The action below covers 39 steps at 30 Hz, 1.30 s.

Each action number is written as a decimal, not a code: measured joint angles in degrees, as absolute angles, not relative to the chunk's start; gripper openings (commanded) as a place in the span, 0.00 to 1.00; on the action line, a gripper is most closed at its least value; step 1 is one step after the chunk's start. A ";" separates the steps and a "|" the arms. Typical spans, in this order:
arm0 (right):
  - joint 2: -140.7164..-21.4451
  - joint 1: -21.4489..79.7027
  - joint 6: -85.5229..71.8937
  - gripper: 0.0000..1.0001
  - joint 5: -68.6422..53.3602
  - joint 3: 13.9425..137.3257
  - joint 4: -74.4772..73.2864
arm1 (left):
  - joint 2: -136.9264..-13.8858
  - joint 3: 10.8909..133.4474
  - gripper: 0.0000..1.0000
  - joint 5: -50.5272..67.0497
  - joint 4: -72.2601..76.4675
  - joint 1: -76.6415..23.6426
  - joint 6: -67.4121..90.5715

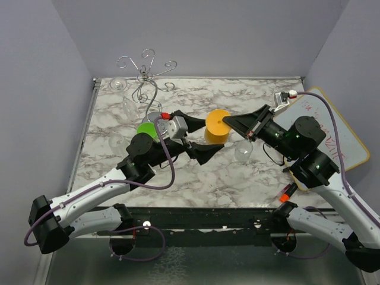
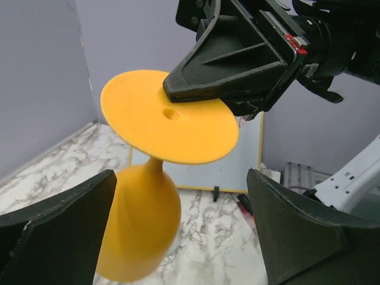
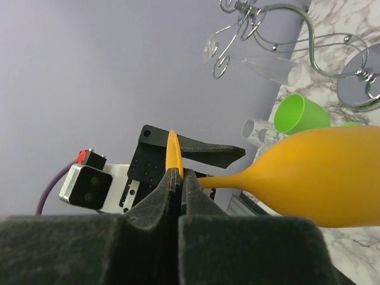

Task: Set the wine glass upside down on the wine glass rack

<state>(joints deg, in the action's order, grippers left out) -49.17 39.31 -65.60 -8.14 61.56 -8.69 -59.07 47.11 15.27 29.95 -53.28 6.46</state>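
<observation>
My right gripper holds the wine glass by one side of its foot and my left gripper is still open, so next I should pinch the foot's free rim [image 1: 209,123] with my left gripper before carrying the glass to the rack.
The orange wine glass [image 1: 217,126] hangs over the middle of the table, bowl down and flat foot [image 2: 166,119] up. My right gripper [image 3: 181,175] is shut on the rim of that foot. My left gripper [image 2: 181,178] is open. Its two fingers stand wide on either side of the bowl [image 2: 139,225]; the left finger is close beside it, and the right one is clearly apart. The silver wine glass rack [image 1: 145,74] stands at the far left of the table, its round base [image 3: 362,77] to the left of the glass and partly hidden by my left gripper.
A green cup [image 1: 146,129] sits by the rack's base. Clear glasses lie on the marble: one [image 1: 243,153] under my right gripper, others [image 1: 119,83] near the rack. A whiteboard [image 1: 332,136] lies at the right edge, a red marker [image 1: 288,191] near it.
</observation>
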 measured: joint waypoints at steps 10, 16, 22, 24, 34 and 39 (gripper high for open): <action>-45.19 39.31 -55.66 0.01 -5.87 59.40 -7.57 | -56.03 55.35 0.92 11.99 18.44 -53.28 28.23; -43.92 39.31 -50.48 0.00 -6.13 58.72 -7.44 | -57.34 62.17 0.76 11.99 9.63 -53.23 38.11; -41.08 39.31 -47.99 0.01 -7.40 58.00 -7.27 | -62.13 66.96 0.67 12.64 3.03 -52.88 43.99; -40.53 39.31 -47.77 0.01 -7.70 58.00 -7.20 | -62.94 67.31 0.56 12.86 0.73 -52.82 44.18; -40.80 39.31 -46.00 0.01 -9.21 58.00 -7.33 | -63.77 71.57 0.44 17.41 -4.91 -50.94 44.14; -40.97 39.31 -45.12 0.01 -10.37 58.00 -7.18 | -64.03 71.57 0.32 21.04 -4.38 -49.21 46.09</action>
